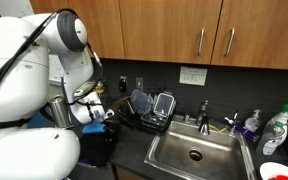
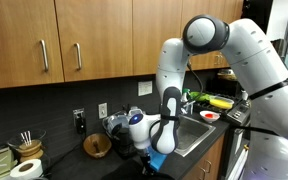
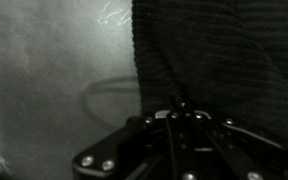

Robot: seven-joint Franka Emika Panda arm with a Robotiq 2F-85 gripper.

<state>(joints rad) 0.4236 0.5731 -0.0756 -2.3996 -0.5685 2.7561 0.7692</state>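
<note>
Next, my gripper lets go of the dark ribbed cloth, which will release it on the counter (image 1: 96, 140) between the base of the arm and the dish rack.
In the wrist view a dark ribbed cloth (image 3: 214, 50) hangs over the upper right, above the grey countertop (image 3: 54, 80). My gripper (image 3: 179, 108) is shut, and its fingertips meet on the cloth, in from its left edge, and pinch it. In both exterior views the arm bends down over the counter beside the sink (image 2: 199, 132), with the gripper (image 2: 147, 153) low near the counter surface. In an exterior view the gripper (image 1: 111, 117) sits by the dark items left of the sink (image 1: 194, 152). The cloth is hard to make out in the exterior views.
A wooden bowl (image 2: 97, 146) and a paper towel roll (image 2: 24, 168) stand on the counter. A dish rack (image 1: 149, 105), a faucet (image 1: 204, 112) and soap bottles (image 1: 274, 130) surround the sink. A white plate with something red in it lies beyond the sink. Wooden cabinets (image 1: 184, 30) hang overhead.
</note>
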